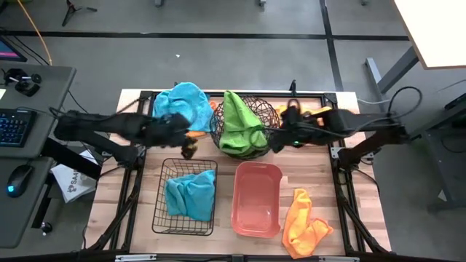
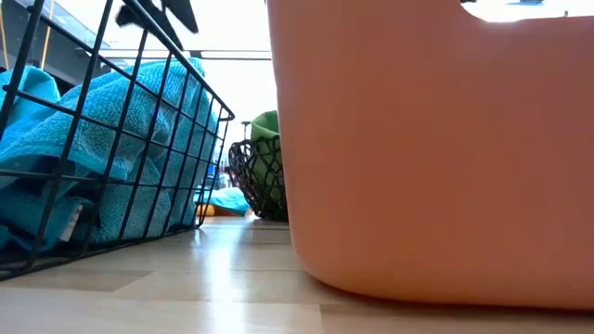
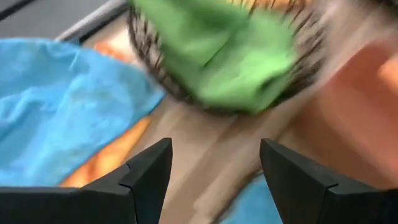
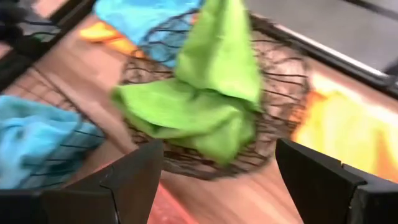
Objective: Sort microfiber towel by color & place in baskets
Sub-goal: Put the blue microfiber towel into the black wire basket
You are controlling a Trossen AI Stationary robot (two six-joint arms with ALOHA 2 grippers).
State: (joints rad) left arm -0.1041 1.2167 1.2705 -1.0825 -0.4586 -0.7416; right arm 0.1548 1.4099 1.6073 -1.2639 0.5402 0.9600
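Next, I move my left gripper next to the top of the blue towel (image 1: 181,101) (image 3: 59,109) lying over the orange cloth beside the woven-wire bowl and close it there.
A green towel (image 1: 240,125) fills the round woven-wire bowl (image 1: 271,110) and drapes over its far rim. A blue towel (image 1: 191,193) lies in the black wire-grid basket (image 1: 162,218). Another blue towel (image 1: 182,102) sits on the table at the far edge, with orange cloth (image 3: 109,158) showing under it. The salmon tub (image 1: 256,225) holds nothing. One orange towel (image 1: 302,222) lies near the tub and another (image 1: 314,110) by the far right edge. My left gripper (image 1: 188,148) hangs open left of the bowl. My right gripper (image 1: 279,142) is open right of it.
The black table frame (image 1: 138,93) runs along the far and side edges. Bare wood (image 1: 218,166) lies between the bowl and the two near containers. In the low view the tub wall (image 2: 436,148) and the basket (image 2: 111,139) block most of the table.
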